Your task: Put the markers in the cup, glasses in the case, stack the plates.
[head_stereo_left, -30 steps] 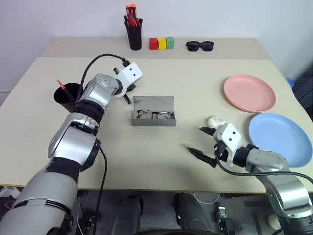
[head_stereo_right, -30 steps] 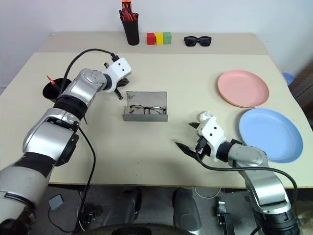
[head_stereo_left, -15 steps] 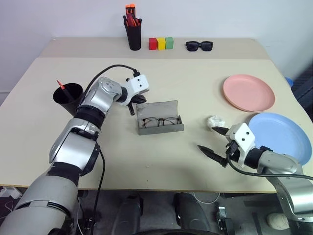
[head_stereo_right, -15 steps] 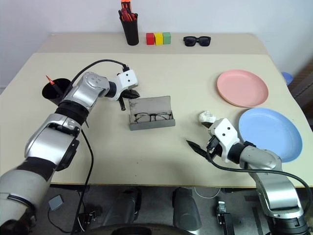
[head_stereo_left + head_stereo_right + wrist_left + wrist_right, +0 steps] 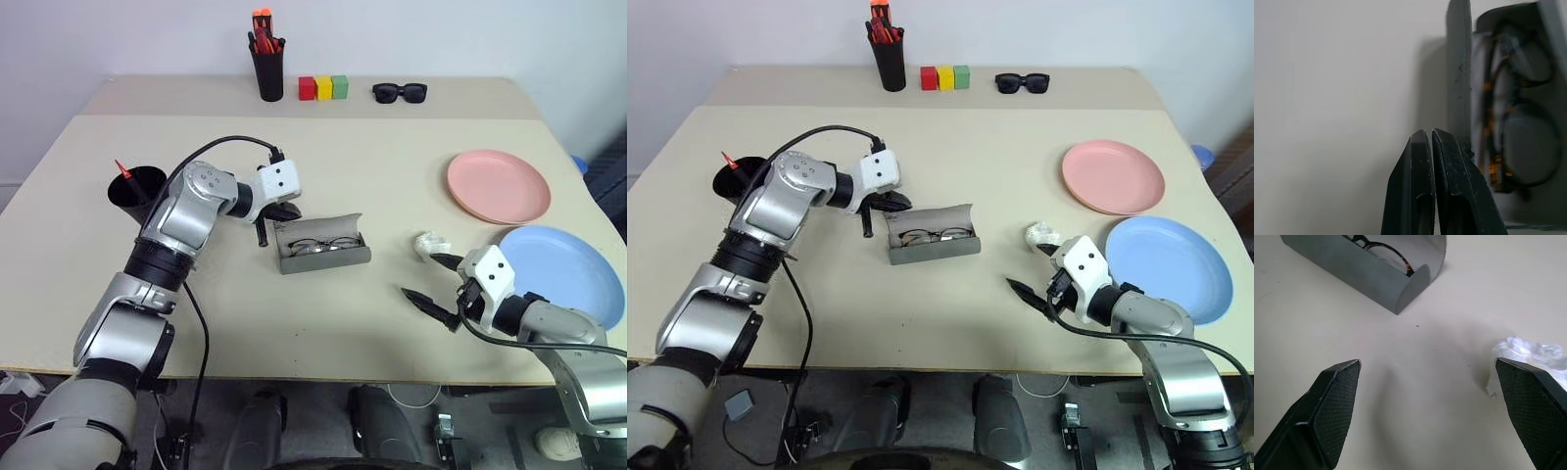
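Observation:
The robot's right gripper should next close on the blue plate's rim (image 5: 515, 294), on the side that faces the grey case, to stack it on the pink plate.
The grey case (image 5: 323, 257) lies mid-table with its lid half raised and the tortoiseshell glasses (image 5: 319, 245) inside. My left gripper (image 5: 263, 231) is shut and empty, its fingertips (image 5: 1425, 139) right beside the lid's left end. A red-tipped marker (image 5: 121, 168) stands in the wide black cup (image 5: 135, 186) at the left. The pink plate (image 5: 498, 185) and the blue plate (image 5: 563, 274) lie side by side at the right, apart. My right gripper (image 5: 438, 283) hovers open and empty near the front edge, left of the blue plate, pointing toward the case (image 5: 1376, 281).
A crumpled white scrap (image 5: 431, 242) lies just beyond my right gripper. Along the back edge stand a narrow black cup of orange-red markers (image 5: 266, 69), three coloured blocks (image 5: 324, 86) and dark sunglasses (image 5: 400, 92).
My left gripper has drawn back and rightward along the case. The case has shifted right and turned a little, and its flat lid now stands half raised. The right gripper drifted slightly right.

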Motion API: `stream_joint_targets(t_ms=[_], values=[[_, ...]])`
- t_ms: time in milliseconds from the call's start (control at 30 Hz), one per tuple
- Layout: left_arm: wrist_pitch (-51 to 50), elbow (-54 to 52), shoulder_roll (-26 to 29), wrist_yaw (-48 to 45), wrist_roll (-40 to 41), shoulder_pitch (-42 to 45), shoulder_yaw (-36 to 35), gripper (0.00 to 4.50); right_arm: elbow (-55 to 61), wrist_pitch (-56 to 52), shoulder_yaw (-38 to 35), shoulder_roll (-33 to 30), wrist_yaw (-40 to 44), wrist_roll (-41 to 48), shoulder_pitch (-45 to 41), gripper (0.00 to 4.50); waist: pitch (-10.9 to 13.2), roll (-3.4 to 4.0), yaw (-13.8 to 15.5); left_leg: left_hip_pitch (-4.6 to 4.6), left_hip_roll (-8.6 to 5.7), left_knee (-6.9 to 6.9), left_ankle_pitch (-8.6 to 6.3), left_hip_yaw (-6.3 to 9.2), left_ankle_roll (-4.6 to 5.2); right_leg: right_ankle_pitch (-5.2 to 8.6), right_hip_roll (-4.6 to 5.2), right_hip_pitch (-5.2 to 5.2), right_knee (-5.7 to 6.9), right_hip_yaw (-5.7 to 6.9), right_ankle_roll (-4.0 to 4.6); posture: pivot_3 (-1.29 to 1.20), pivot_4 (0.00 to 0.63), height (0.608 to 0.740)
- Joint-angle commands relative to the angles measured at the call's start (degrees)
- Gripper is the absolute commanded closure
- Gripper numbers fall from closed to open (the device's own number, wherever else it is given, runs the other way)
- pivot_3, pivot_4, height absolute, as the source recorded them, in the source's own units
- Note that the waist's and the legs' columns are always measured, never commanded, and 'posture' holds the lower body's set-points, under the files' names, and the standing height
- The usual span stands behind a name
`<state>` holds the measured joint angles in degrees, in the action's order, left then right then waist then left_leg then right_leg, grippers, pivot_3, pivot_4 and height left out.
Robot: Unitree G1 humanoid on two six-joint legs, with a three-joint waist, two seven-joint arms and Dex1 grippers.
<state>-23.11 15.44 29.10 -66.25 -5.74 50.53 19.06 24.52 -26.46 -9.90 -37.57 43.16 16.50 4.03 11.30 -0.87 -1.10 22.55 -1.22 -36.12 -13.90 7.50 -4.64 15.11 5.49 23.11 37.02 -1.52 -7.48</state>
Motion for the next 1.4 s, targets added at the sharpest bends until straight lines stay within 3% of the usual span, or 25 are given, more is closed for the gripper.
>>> stream_joint_targets(t_ms=[33,333,433,533,700,867,1033,1133,1367,1400], values=[[-2.23,-5.72,0.48,-0.73,1.14,-1.83,0.46,4.37,0.03,1.56,-1.29,-0.95,-0.27,0.14,-0.77,0.0,0.0,0.0,0.06,0.0,0.0,0.0,0.0,0.0,0.0,0.0,0.0,0.0,0.02,0.0,0.0,0.0,0.15,0.74],[-5.44,-12.05,2.87,-1.54,-0.08,-8.59,4.01,4.37,0.1,0.24,-3.25,-0.68,-3.0,0.45,0.42,0.0,-0.04,0.06,0.0,-0.06,0.01,0.0,0.0,0.0,0.0,0.0,0.0,-0.04,0.03,0.0,0.01,0.0,0.15,0.74],[-3.25,-10.35,2.57,2.59,-1.74,-9.49,3.7,4.37,0.68,-0.42,-4.3,-0.02,-4.73,0.96,-0.09,0.0,-0.11,0.14,0.14,-0.25,0.01,0.01,-0.01,0.0,0.01,0.01,0.0,-0.26,0.0,0.0,0.02,0.0,0.15,0.74],[3.68,-6.81,-1.99,9.64,1.67,-8.18,-2.4,4.37,1.7,2.33,-5.69,1.05,-5.14,2.02,-0.7,0.0,-0.13,0.16,0.29,-0.34,0.01,-0.04,-0.01,0.0,0.01,0.01,0.01,-0.4,-0.04,0.0,0.02,0.0,0.15,0.74],[5.19,-3.54,-9.54,16.54,10.52,-0.66,-13.01,4.37,4.98,1.33,-11.11,3.65,-9.42,6.2,-3.06,0.0,-0.04,0.04,0.38,-0.11,0.0,-0.15,0.0,0.05,0.01,0.0,0.01,-0.21,-0.02,0.01,0.0,0.0,0.15,0.74],[5.74,-3.55,-14.98,17.53,14.94,1.52,-14.03,4.37,4.07,-3.1,-14.7,1.41,-10.38,6.77,-0.8,0.0,-0.09,0.1,0.44,-0.18,-0.03,-0.06,-0.02,0.04,0.04,0.01,0.04,-0.32,-0.12,0.02,-0.02,0.0,0.15,0.74],[11.24,-4.71,-17.61,11.03,14.51,-2.15,-6.64,4.37,2.33,-5.54,-18.11,-1.22,-12.25,3.25,4.04,0.0,-0.09,0.1,0.39,-0.18,-0.04,-0.07,-0.02,0.02,0.04,0.01,0.03,-0.32,-0.11,0.02,-0.01,0.0,0.15,0.74],[10.42,-5.95,-17.63,5.18,18.32,-4.05,-5.37,3.59,1.34,-4.86,-19.0,-1.4,-12.78,1.87,6.6,0.0,-0.09,0.12,0.06,-0.21,-0.03,-0.05,-0.02,0.0,0.04,0.01,0.03,-0.31,-0.1,0.01,0.0,0.0,0.15,0.74],[10.98,-5.95,-13.87,-4.16,20.01,-5.88,-2.69,0.02,-0.42,-1.2,-20.23,0.72,-14.22,-0.85,12.57,0.0,-0.12,0.16,0.29,-0.22,-0.02,-0.08,-0.02,0.0,0.04,0.02,0.03,-0.34,-0.08,0.01,0.02,0.0,0.15,0.74],[11.11,-5.95,-13.44,-5.03,20.1,-5.93,-2.46,0.02,0.11,-1.44,-20.23,1.05,-14.27,-0.71,13.17,0.0,-0.12,0.17,0.31,-0.21,-0.02,-0.09,-0.02,0.0,0.04,0.02,0.03,-0.34,-0.09,0.01,0.02,0.0,0.15,0.74]])
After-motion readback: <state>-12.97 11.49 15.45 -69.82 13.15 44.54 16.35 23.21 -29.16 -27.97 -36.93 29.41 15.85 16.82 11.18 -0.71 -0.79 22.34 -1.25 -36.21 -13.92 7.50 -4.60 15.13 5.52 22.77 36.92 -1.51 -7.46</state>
